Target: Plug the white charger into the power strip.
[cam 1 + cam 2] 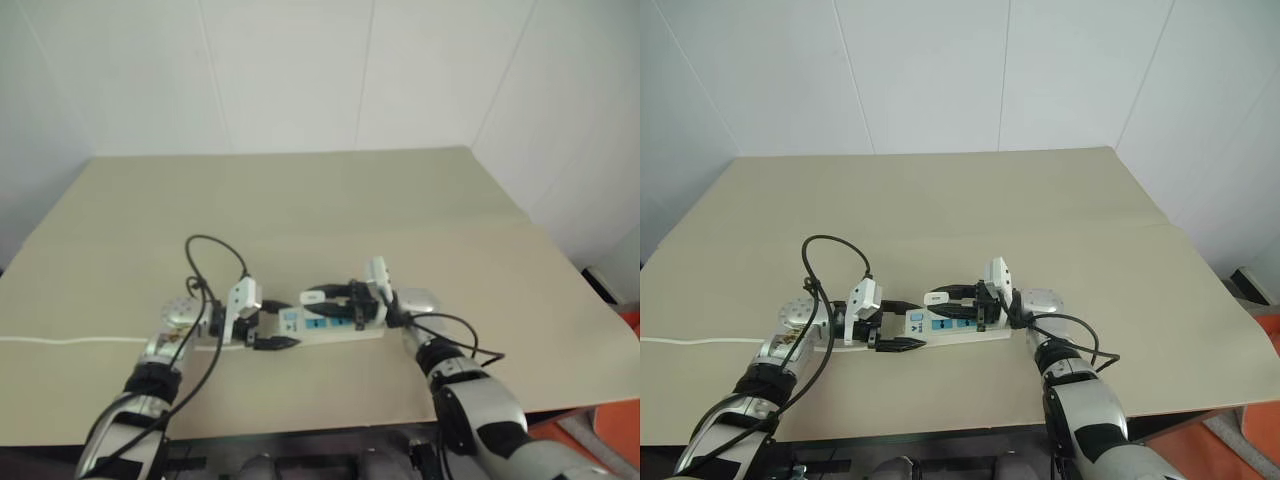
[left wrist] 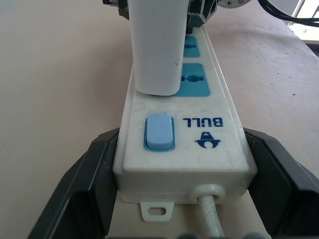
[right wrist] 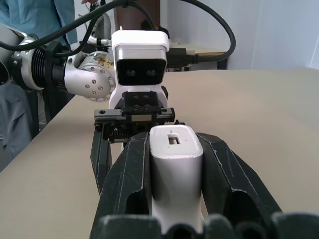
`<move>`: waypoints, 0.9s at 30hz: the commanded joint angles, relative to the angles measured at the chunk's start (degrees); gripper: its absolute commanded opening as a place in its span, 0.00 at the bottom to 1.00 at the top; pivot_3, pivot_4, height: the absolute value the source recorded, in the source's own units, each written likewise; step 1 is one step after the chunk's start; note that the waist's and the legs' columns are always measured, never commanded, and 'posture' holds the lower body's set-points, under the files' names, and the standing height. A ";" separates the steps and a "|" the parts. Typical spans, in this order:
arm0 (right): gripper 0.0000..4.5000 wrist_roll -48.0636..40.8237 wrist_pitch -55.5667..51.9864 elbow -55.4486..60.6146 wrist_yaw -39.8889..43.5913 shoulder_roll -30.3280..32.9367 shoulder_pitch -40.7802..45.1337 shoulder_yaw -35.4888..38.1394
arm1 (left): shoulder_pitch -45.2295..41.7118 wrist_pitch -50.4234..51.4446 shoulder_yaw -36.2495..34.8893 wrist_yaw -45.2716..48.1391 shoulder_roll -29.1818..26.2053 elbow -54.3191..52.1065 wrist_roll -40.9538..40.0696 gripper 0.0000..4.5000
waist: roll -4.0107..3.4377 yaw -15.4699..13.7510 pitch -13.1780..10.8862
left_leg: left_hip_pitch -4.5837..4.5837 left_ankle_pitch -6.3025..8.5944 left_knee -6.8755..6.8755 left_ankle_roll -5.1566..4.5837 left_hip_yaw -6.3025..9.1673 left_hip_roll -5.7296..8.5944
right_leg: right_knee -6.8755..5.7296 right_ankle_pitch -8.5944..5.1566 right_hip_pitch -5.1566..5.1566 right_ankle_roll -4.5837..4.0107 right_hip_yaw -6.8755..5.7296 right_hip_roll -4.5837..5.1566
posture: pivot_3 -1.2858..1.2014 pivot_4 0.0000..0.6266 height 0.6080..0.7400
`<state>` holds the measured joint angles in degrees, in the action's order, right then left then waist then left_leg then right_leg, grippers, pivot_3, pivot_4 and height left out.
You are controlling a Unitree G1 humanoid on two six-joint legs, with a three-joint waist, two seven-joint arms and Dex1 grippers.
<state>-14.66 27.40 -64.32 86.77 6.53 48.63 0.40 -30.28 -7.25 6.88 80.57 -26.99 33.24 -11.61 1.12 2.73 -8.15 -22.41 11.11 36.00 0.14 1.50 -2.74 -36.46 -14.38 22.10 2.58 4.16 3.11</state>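
My right gripper is going to let go of the white charger so that it stands upright in the blue socket point(image 1: 315, 313) nearest the switch on the power strip.
The power strip point(image 1: 958, 327) lies on the tan table point(image 1: 940, 200) with its blue sockets facing up. My left gripper point(image 1: 902, 325) straddles its switch end, and both black fingers point(image 2: 84, 189) press against the sides of the strip beside the blue switch point(image 2: 158, 132). The white charger point(image 3: 175, 169) sits between the fingers of my right gripper point(image 1: 940, 296), which is shut on it. In the left wrist view the white charger point(image 2: 154, 45) hangs just above the strip, over the socket nearest the switch. Its prongs are hidden.
The strip's thin white cord point(image 1: 60, 341) runs off to the table's left edge. Black cables point(image 1: 830, 265) loop above my left wrist. White walls stand behind the table. A person in teal clothing point(image 3: 30, 15) stands beyond the left arm.
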 commanded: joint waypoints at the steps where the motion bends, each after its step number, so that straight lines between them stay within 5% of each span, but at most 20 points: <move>1: 0.25 3.53 -0.98 -4.13 1.14 2.15 -0.18 -1.27 | 1.29 0.51 0.68 2.00 -2.16 -0.21 0.54 0.72 | 0.00 -0.01 0.00 | 0.02 0.00 0.00 0.00 0.00 0.00 | -0.04 -0.02 0.00 -0.03 0.00 0.00 | 0.52 0.24 1.00; 21: 0.25 8.90 -3.86 -8.85 -4.26 2.55 -3.32 -3.97 | 5.50 3.52 0.48 1.24 -5.38 -6.93 -1.20 0.72 | 0.10 1.43 0.33 | 0.52 0.01 -0.22 0.01 0.02 -0.06 | -0.33 -0.41 -0.25 -0.07 0.01 -0.06 | 0.52 0.24 1.00; 27: 0.25 9.75 -4.07 -8.83 -4.75 2.06 -4.01 -4.93 | 5.91 3.94 0.60 0.93 -5.67 -7.78 -1.24 0.72 | 0.19 1.59 0.40 | 1.35 0.10 -0.39 0.13 0.02 -0.11 | -0.33 -0.78 -0.98 -0.12 0.00 -0.09 | 0.52 0.24 1.00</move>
<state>-11.31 25.79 -68.07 84.50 5.87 49.37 -1.46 -25.86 -3.37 6.93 78.55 -29.99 27.74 -12.99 1.31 4.32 -7.75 -21.07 11.21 35.59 0.27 1.55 -2.86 -36.80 -15.21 21.13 2.48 4.15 3.00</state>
